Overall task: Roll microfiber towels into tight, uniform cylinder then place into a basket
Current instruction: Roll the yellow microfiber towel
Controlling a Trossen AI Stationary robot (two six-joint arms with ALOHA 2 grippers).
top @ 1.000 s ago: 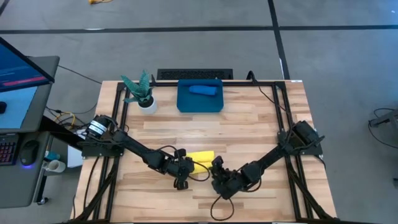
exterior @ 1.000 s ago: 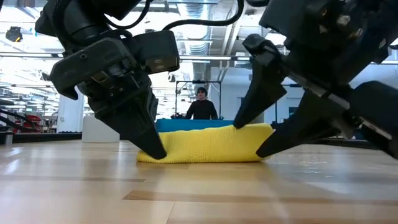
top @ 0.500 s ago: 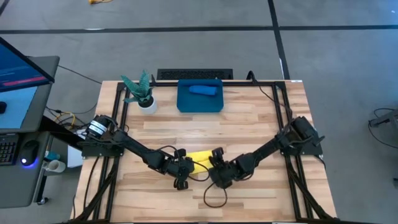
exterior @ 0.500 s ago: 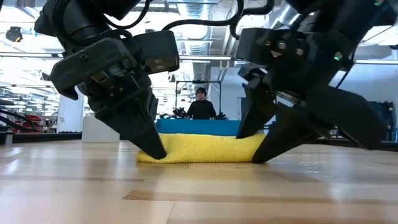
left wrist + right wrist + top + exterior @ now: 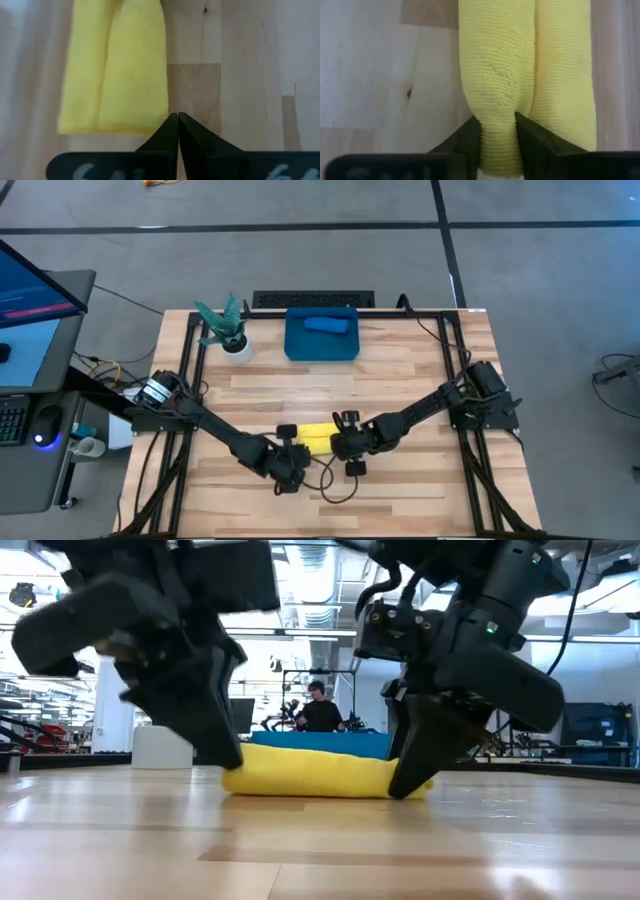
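Shut left gripper beside yellow towel's near corner should open, then pinch the near lobe's end (image 5: 132,121) to match my right gripper's hold.
A yellow microfiber towel (image 5: 318,438) lies rolled into two side-by-side lobes on the wooden table, lengthwise left to right, near the front middle. At the towel's right end, my right gripper (image 5: 498,134) is shut on one lobe. My left gripper (image 5: 178,116) is shut, with its tips beside the near corner of the towel's left end (image 5: 235,778); whether they touch it I cannot tell. A blue rolled towel (image 5: 325,325) lies inside the teal basket (image 5: 296,345) at the far middle of the table. My right gripper pinches one lobe of the yellow towel at its right end (image 5: 497,117) between its two fingers (image 5: 470,136). The fingers slant down from the table's right and point along the roll. The cloth narrows between the fingers. The towel lies on the table.
A white pot with a green plant (image 5: 235,340) stands left of the basket. Black cables of the arms loop in the air above the table. A person (image 5: 320,712) shows in the room beyond the far edge. Bare wood lies between the towel and the basket.
My right gripper has moved toward the table's left onto the towel's right end, rolled about its own axis, and closed from wide open onto one lobe. My left gripper has stayed shut and has risen and tipped a little at the towel's left end.
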